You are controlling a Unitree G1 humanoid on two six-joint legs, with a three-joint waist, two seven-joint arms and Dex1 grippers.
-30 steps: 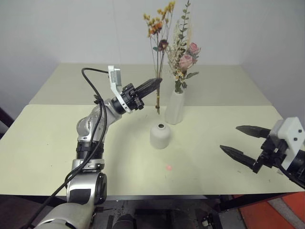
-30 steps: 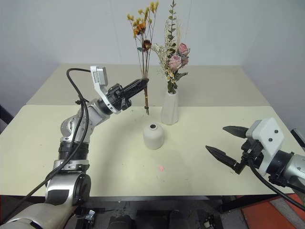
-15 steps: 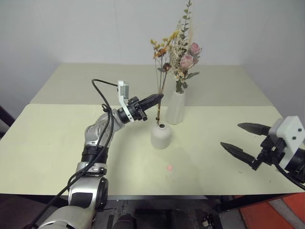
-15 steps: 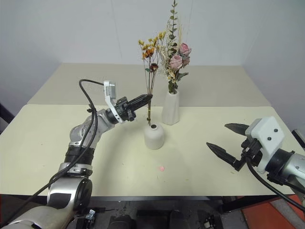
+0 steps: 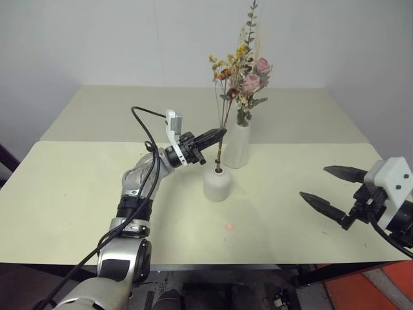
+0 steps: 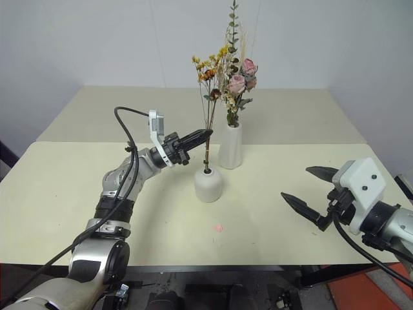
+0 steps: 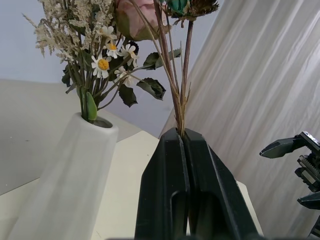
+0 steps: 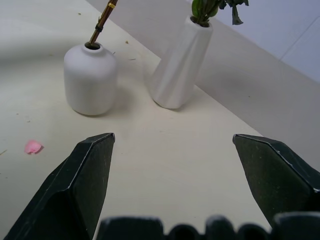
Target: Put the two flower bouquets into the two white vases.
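Note:
Next, I release the orange-yellow bouquet from my left gripper in the opening of the short squat white vase (image 5: 218,171).
The thin-stemmed orange-yellow bouquet (image 5: 224,68) stands with its stem ends inside the mouth of the short squat white vase (image 5: 217,184). My left gripper (image 5: 220,134) is shut on its stems (image 7: 179,107) a little above that vase. The larger bouquet of pink roses, cream sprigs and green leaves (image 5: 253,77) stands in the tall slim white vase (image 5: 237,146) just behind. My right gripper (image 5: 337,191) hangs open and empty at the right, well away from both vases; its view shows the squat vase (image 8: 91,79) and the tall vase (image 8: 179,65).
Both vases stand near the middle of a pale cream table (image 5: 77,187), with a second table surface behind. A small pink petal (image 5: 229,227) lies on the table in front of the squat vase. A white wall rises behind.
My left gripper has carried the orange-yellow bouquet down and to the right, and its stems have gone into the squat vase's mouth. My right gripper has stayed put.

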